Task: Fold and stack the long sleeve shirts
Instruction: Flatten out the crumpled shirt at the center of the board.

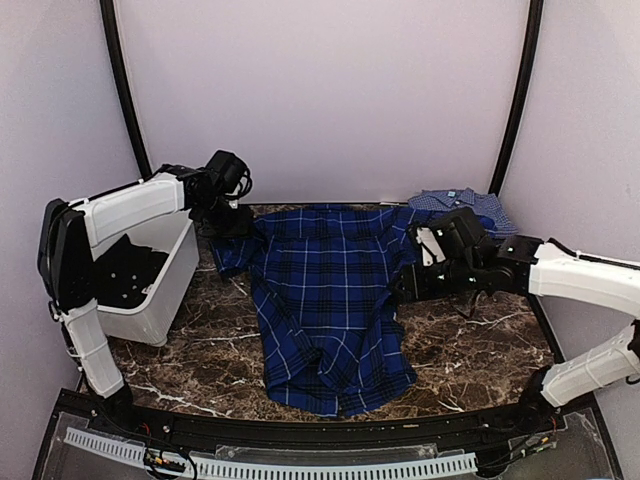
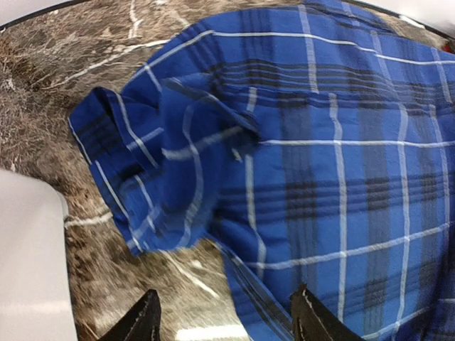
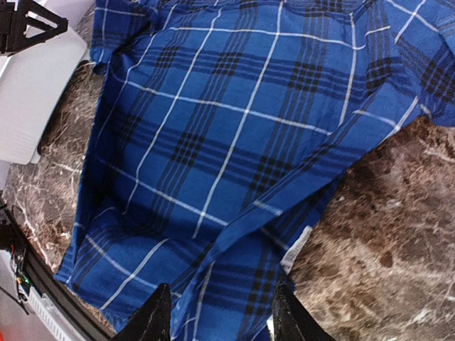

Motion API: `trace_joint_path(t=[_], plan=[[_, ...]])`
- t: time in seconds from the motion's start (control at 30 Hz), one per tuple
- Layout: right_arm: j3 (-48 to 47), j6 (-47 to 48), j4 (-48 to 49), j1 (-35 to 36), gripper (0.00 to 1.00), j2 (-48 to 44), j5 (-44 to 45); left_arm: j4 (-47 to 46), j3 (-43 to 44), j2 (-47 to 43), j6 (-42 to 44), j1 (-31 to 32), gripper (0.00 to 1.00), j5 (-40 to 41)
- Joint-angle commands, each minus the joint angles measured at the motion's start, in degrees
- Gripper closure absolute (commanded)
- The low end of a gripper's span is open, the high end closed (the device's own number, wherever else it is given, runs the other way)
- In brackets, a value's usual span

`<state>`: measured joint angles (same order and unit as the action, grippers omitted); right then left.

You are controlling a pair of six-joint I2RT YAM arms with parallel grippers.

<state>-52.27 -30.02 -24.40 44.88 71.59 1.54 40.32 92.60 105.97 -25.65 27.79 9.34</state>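
Note:
The robot's left gripper needs to next close on the deep-blue plaid shirt's side edge (image 1: pixel 267 352) facing the white bin, just above the shirt's bottom hem.
The deep-blue plaid shirt (image 1: pixel 325 300) lies spread on the marble table, collar end to the back, its left sleeve bunched near the bin. It fills the left wrist view (image 2: pixel 306 156) and the right wrist view (image 3: pixel 227 149). A lighter blue fine-check shirt (image 1: pixel 462 203) sits folded at the back right. No red shirt is in view. My left gripper (image 1: pixel 228 218) is open and empty above the bunched sleeve (image 2: pixel 170 163). My right gripper (image 1: pixel 408 285) is open and empty over the shirt's right edge, where a white label (image 3: pixel 297 249) shows.
A white bin (image 1: pixel 170 285) with dark contents stands at the left, its rim showing in the left wrist view (image 2: pixel 28 270). Bare marble table (image 1: pixel 480 340) lies right of the plaid shirt. A black rail (image 1: pixel 300 435) runs along the near edge.

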Motion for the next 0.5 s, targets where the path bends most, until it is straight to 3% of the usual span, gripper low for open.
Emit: trace_joint_path(t=[0.0,0.3,0.47], plan=[[2.5,-8.8,-3.0,7.9,0.55,-4.5,4.9,1.1,-6.7,-10.9,-5.3,4.7,0.39,0.5],[9.2,-23.3,-6.1,23.8,0.55,-10.5,10.5,-1.1,-23.9,-21.6,-21.1,20.7,0.39,0.4],[11.0,-28.1,-5.1,29.0,0.56,-9.2,12.4,-1.5,-25.3,-20.3,-29.4,30.9,0.39,1.3]])
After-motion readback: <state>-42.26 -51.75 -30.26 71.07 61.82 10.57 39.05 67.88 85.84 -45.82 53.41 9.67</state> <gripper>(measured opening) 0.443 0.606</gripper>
